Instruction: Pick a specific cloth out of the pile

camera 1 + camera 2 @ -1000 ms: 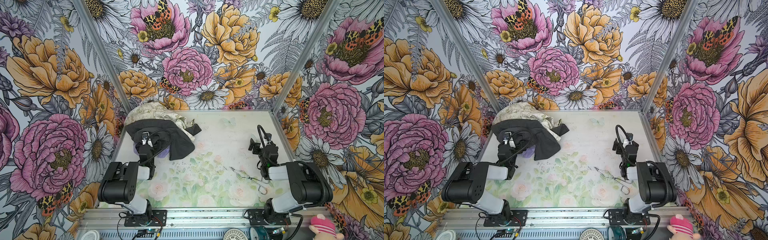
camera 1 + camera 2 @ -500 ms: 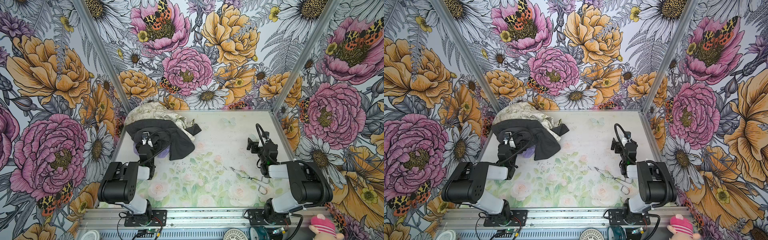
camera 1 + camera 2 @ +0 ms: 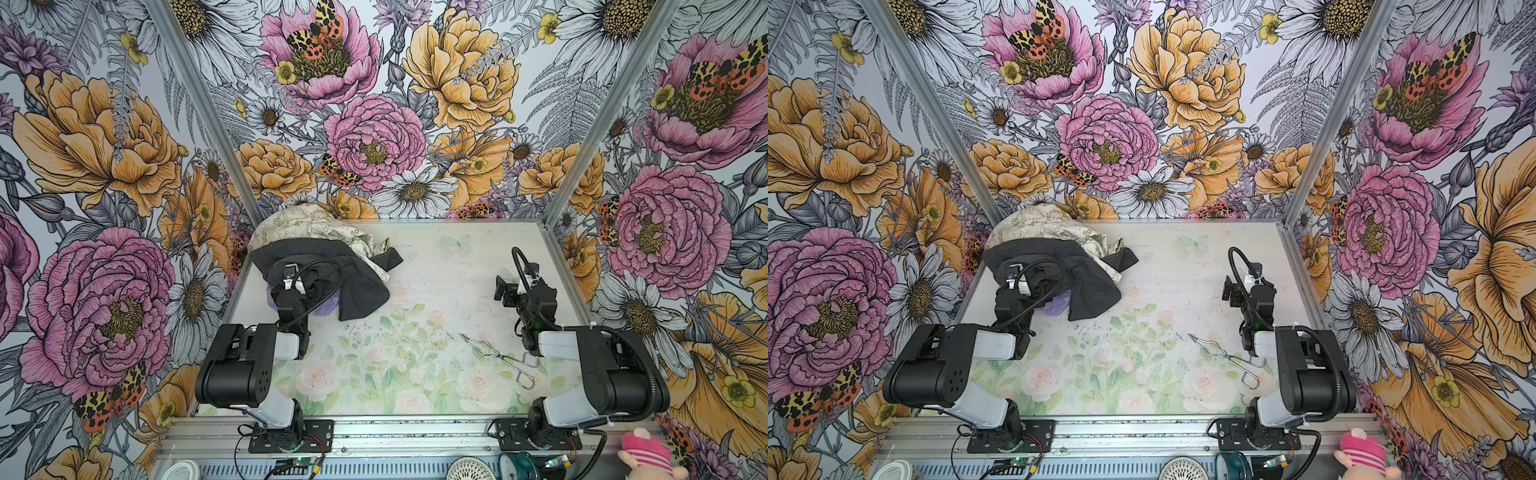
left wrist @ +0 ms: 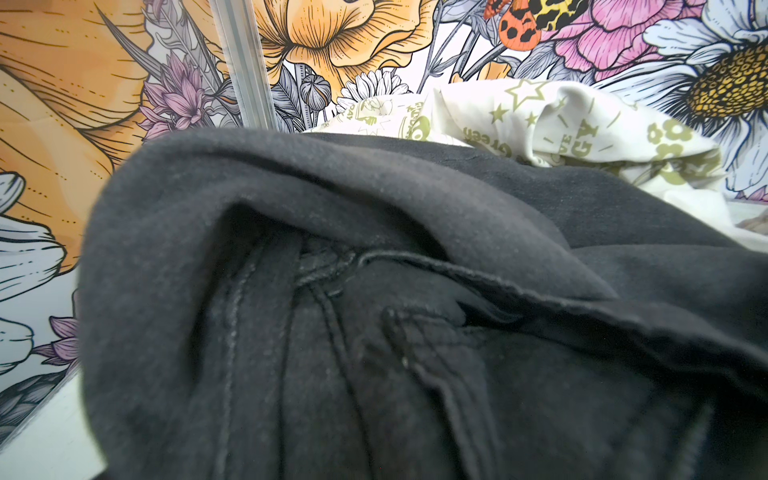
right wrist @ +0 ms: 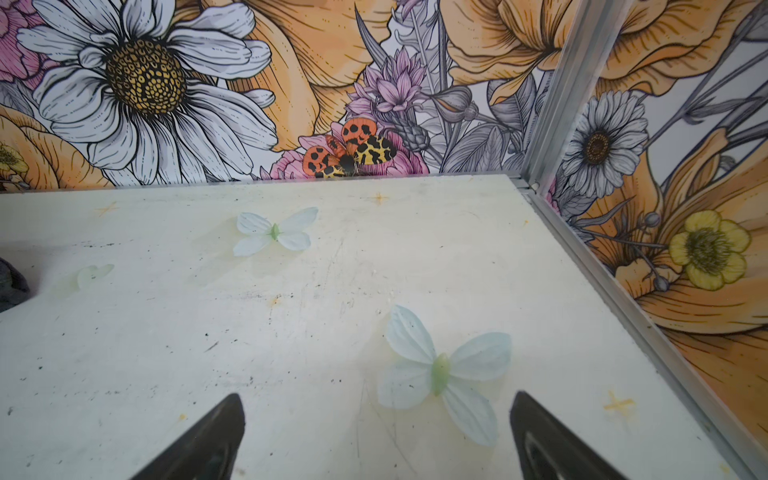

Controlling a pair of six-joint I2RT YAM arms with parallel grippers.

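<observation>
The robot's left gripper will close on the near edge [image 3: 276, 289] of the charcoal-black garment, just above the lavender cloth, because that garment lies on top.
The pile [image 3: 320, 257] lies at the table's far left in both top views. A charcoal-black garment [image 3: 361, 291] lies over a cream printed cloth [image 3: 307, 226]. The lavender cloth [image 3: 327, 308] [image 3: 1057, 308] peeks out under the garment's near edge, beside my left arm. My left gripper [image 3: 301, 282] sits low on the black garment. In the left wrist view the garment [image 4: 374, 249] fills the frame and hides the fingers, with cream cloth [image 4: 540, 116] behind. My right gripper [image 3: 505, 291] [image 5: 376, 415] stands open over bare table, far from the pile.
Wire tongs [image 3: 498, 359] lie on the table [image 3: 436, 270] near the right arm's base. Aluminium posts and flowered walls close the back and both sides. A pink plush toy [image 3: 644, 453] sits outside the front rail.
My right gripper has edged slightly to the left. The left arm and the pile have not moved.
</observation>
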